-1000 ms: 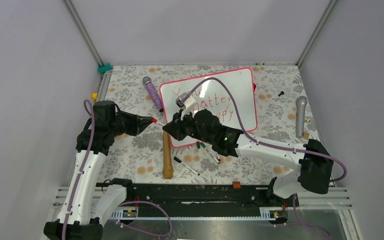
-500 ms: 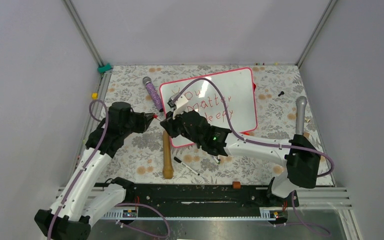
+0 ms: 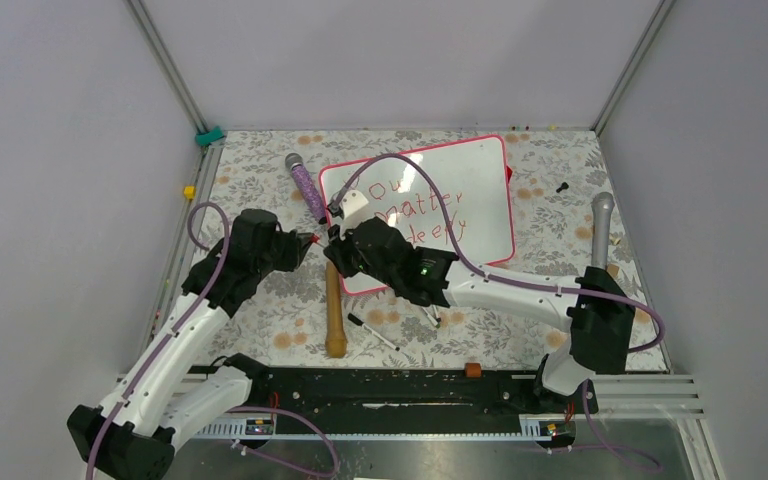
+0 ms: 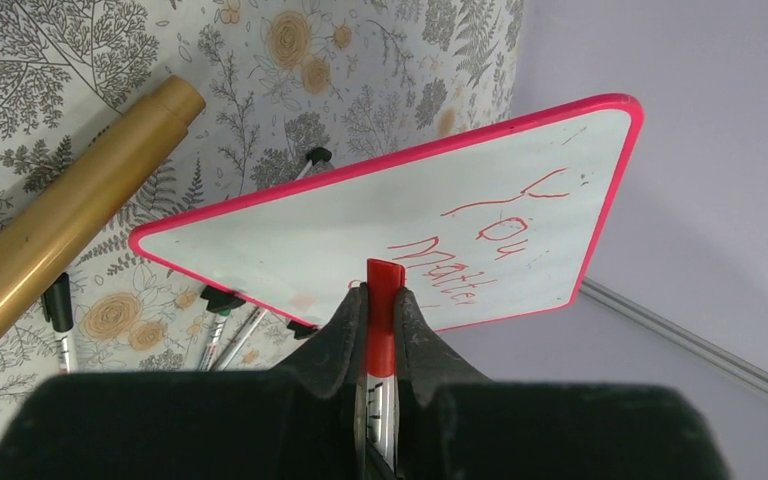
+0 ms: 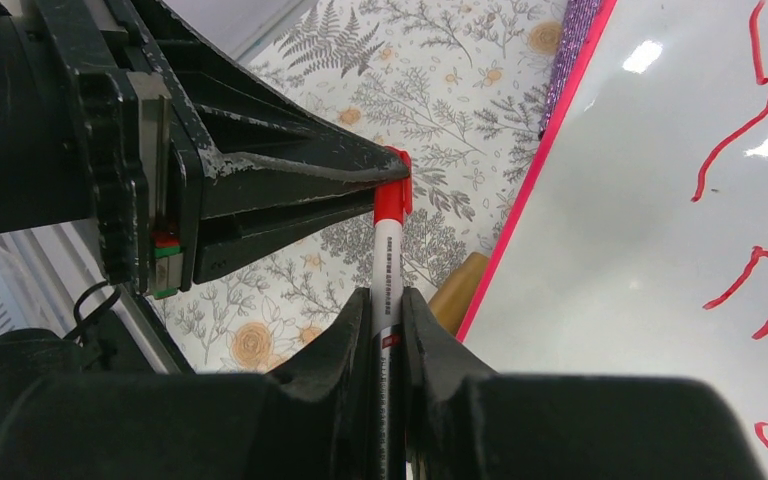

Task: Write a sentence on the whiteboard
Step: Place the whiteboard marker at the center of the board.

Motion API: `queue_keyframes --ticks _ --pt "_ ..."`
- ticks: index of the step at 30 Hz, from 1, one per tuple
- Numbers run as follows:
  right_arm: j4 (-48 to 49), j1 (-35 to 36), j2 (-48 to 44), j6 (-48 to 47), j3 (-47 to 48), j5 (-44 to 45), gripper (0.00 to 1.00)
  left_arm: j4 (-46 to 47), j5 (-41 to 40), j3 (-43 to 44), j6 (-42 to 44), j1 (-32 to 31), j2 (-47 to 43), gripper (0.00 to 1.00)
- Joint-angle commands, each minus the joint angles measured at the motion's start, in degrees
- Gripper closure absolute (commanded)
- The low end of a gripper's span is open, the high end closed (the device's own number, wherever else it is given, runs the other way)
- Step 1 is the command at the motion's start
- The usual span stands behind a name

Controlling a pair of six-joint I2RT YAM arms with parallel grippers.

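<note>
I will use my right gripper to set the red marker down next to the loose markers, toward the grey microphone (image 3: 466, 307).
The whiteboard (image 3: 480, 190) lies tilted at the back middle, with a pink-red frame. It also shows in the left wrist view (image 4: 290, 225) and the right wrist view (image 5: 640, 200). The sentence (image 3: 418, 212) is in red letters; "You matter" reads in the left wrist view (image 4: 480, 240). Both grippers meet off the board's near-left corner. My left gripper (image 3: 312, 240) (image 4: 381, 290) is shut on the red cap (image 4: 381, 285) (image 5: 392, 195). My right gripper (image 3: 332, 247) (image 5: 387, 300) is shut on the marker's white barrel (image 5: 387, 255). The cap sits on the barrel's end.
A gold microphone (image 3: 333, 310) lies just below the grippers. A purple microphone (image 3: 307, 187) lies at the board's left edge and a grey microphone (image 3: 600, 232) at the right. Loose markers (image 3: 372, 332) (image 3: 425, 312) lie near the board's front edge.
My left arm has moved right and my right gripper has moved left and down. The red cap and the marker's end have come together.
</note>
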Motion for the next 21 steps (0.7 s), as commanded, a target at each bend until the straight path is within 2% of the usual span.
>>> queue_keyframes --ticks 1,5,9,15,21 --pt "0.8 0.2 1.7 -0.7 6.5 -3.9 1.0 -1.2 15.4 1.4 0.9 -5.1 -2.1 0.98" --pt "-8.6 -0.9 0.6 0.4 9.1 -3.6 1.0 -2.3 15.4 0.6 2.7 -3.7 -2.6 0.6" --pt "-18.7 -3.1 -2.8 1.7 9.9 -4.2 1.0 -4.3 14.7 0.7 6.2 0.1 -3.7 0.36" --pt "-39.6 -6.2 -8.9 0.3 11.5 -6.9 1.0 -10.3 12.1 4.2 16.7 9.5 -6.1 0.17" --pt "-62.7 -6.8 -13.1 -3.7 12.7 -5.7 1.0 -7.7 4.6 5.2 30.2 11.9 -7.3 0.12"
